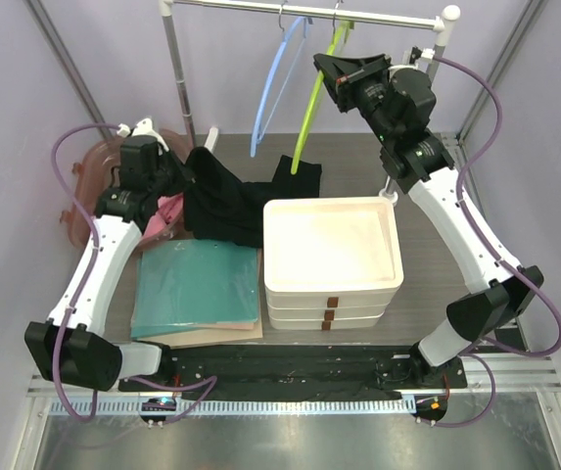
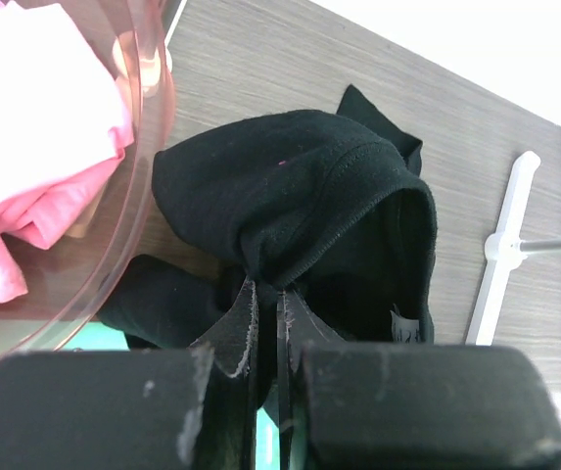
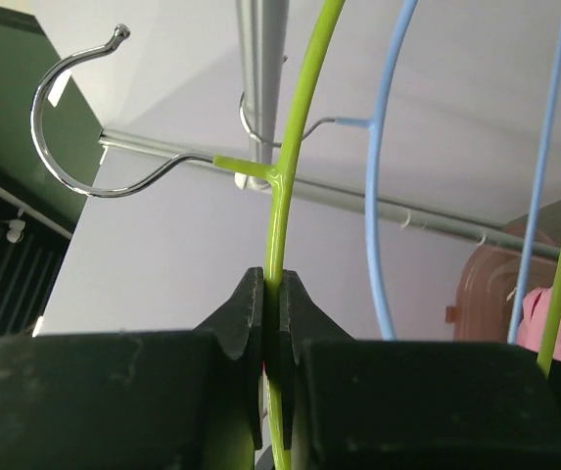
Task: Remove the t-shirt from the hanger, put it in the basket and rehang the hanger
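My right gripper is going to let go of the green hanger and leave it hanging from the rail (image 1: 327,94) next to the bare blue hanger.
The black t-shirt (image 1: 231,201) lies crumpled on the table, left of the white trays, free of any hanger. My left gripper (image 1: 175,179) is shut on a fold of it; the left wrist view shows the jaws pinching the black t-shirt (image 2: 300,196) near its neck hem. The green hanger (image 1: 315,93) is bare, held up close to the rail (image 1: 309,12) but not yet on it. My right gripper (image 1: 331,67) is shut on its upper arm; the right wrist view shows the green hanger (image 3: 290,147) clamped between the jaws, its metal hook (image 3: 74,127) still clear of the rail.
A bare blue hanger (image 1: 272,78) hangs left of the green one. A stack of white trays (image 1: 331,259) stands mid-table. A pink tub (image 1: 89,186) with pink cloth (image 2: 35,147) sits at the left. Folded teal cloth (image 1: 197,284) lies front left.
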Tool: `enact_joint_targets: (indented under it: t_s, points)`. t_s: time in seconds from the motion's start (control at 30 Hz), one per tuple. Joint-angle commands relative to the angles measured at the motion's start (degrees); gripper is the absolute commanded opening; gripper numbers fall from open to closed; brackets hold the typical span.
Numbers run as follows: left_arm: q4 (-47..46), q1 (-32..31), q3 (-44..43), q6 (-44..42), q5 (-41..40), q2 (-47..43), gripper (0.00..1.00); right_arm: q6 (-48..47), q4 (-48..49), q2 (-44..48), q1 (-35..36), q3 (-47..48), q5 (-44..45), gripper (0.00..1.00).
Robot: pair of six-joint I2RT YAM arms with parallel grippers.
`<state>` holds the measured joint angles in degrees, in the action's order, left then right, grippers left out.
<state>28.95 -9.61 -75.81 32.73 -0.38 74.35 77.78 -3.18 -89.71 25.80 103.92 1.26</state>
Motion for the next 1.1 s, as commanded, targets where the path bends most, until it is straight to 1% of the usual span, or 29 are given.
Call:
enact_joint_targets:
  t_s: [0.0,0.13,0.27,0.53,0.77,0.93,1.03,1.07]
  points:
    - [0.4,0.55,-2.85,-1.79,0.03,-4.29,0.0,-0.35,3.53,-0.64,-0.66,4.53,2.52,0.01]
    - [1.55,0.47,-2.68,-1.79,0.03,-6.4,0.0,0.09,3.53,-3.27,-0.93,6.91,2.87,0.01]
    - [2.69,0.55,-3.29,-2.23,-0.14,-8.16,0.0,0.36,3.53,-4.59,-1.02,7.35,4.36,0.01]
    - [5.06,0.55,-7.15,-3.11,-2.16,-10.36,0.0,0.62,2.12,-3.63,-1.1,3.84,7.88,0.01]
    - [5.5,0.55,-11.11,-2.85,-4.54,-11.94,0.0,1.41,2.21,-4.95,-1.81,3.4,6.83,0.01]
    - [5.33,0.55,-13.39,-2.94,-5.77,-12.38,0.0,1.59,2.92,-3.72,-1.81,0.33,6.74,0.01]
    - [5.33,0.55,-16.11,-3.55,-6.47,-12.03,0.0,0.36,2.83,-2.4,-1.81,-1.79,6.57,0.11]
    - [5.59,0.55,-16.91,-4.33,-6.65,-12.03,0.0,-0.17,2.83,-1.79,-1.81,-2.22,6.57,0.17]
